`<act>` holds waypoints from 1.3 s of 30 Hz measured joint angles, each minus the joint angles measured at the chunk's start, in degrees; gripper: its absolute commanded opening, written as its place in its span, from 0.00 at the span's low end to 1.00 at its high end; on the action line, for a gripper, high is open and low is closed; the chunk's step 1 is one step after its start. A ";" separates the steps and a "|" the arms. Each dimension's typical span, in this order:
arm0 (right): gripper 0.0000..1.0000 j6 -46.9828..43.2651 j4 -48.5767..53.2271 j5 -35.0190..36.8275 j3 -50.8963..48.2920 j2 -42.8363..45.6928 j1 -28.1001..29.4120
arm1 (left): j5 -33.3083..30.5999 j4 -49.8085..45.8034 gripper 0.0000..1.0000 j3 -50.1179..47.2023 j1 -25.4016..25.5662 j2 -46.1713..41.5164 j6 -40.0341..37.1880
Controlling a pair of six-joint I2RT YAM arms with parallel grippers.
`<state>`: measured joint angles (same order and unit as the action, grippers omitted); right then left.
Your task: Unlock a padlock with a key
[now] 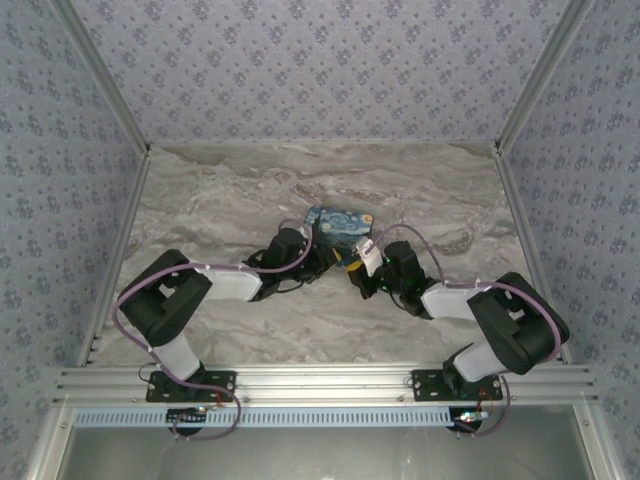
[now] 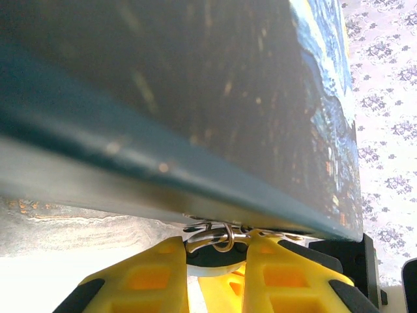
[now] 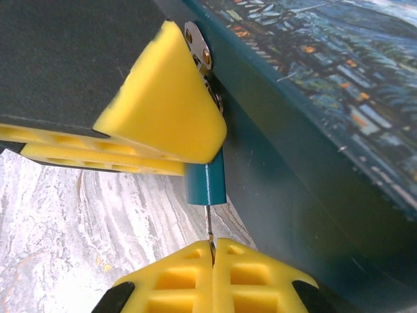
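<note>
The left gripper spans the padlock's narrow edges beside the shackle, so it should open and take the padlock's body (image 3: 206, 184) across its flat sides.
The padlock (image 3: 206, 183) is a tiny blue-bodied lock hanging at the front wall of the blue painted box (image 3: 313, 98). In the left wrist view its silvery shackle (image 2: 216, 236) passes through a metal loop under the box edge. My left gripper (image 2: 216, 253) is shut on the padlock's body, and one of its yellow fingers (image 3: 166, 104) covers the lock's top in the right wrist view. My right gripper (image 3: 212, 246) is shut on the key (image 3: 208, 227), whose thin silver blade runs straight up into the padlock's underside. Both grippers meet in front of the box (image 1: 338, 225).
A riveted silver hasp plate (image 3: 199, 47) sits on the box just above the lock. The box stands mid-table on the marble top (image 1: 220, 200). Patterned walls (image 1: 60, 150) and metal frame posts close in the sides and back.
</note>
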<state>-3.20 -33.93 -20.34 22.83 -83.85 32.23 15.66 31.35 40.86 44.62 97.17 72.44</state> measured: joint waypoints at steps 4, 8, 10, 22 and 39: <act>0.00 1.49 0.39 -1.57 1.11 -1.27 -0.50 | -0.02 -0.07 0.19 -0.11 -0.28 0.00 -0.17; 0.00 3.98 0.07 -3.89 1.99 -2.73 -1.20 | 0.00 -0.07 0.19 -0.37 -0.48 0.00 -0.37; 0.00 5.09 -0.35 -5.09 2.12 -3.28 -1.62 | 0.02 -0.07 0.19 -0.44 -0.48 0.00 -0.37; 0.00 6.86 -2.32 -7.04 2.91 -4.72 -2.14 | 0.22 0.17 0.19 -0.55 -0.48 0.00 -0.39; 0.00 23.50 -1.27 1.44 0.26 -3.61 2.78 | -0.72 0.11 0.56 -1.16 -0.48 0.33 -1.46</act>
<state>20.29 -35.20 -18.90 23.09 -87.46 35.00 14.94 31.46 39.70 44.14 97.49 70.98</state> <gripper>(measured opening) 0.053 0.525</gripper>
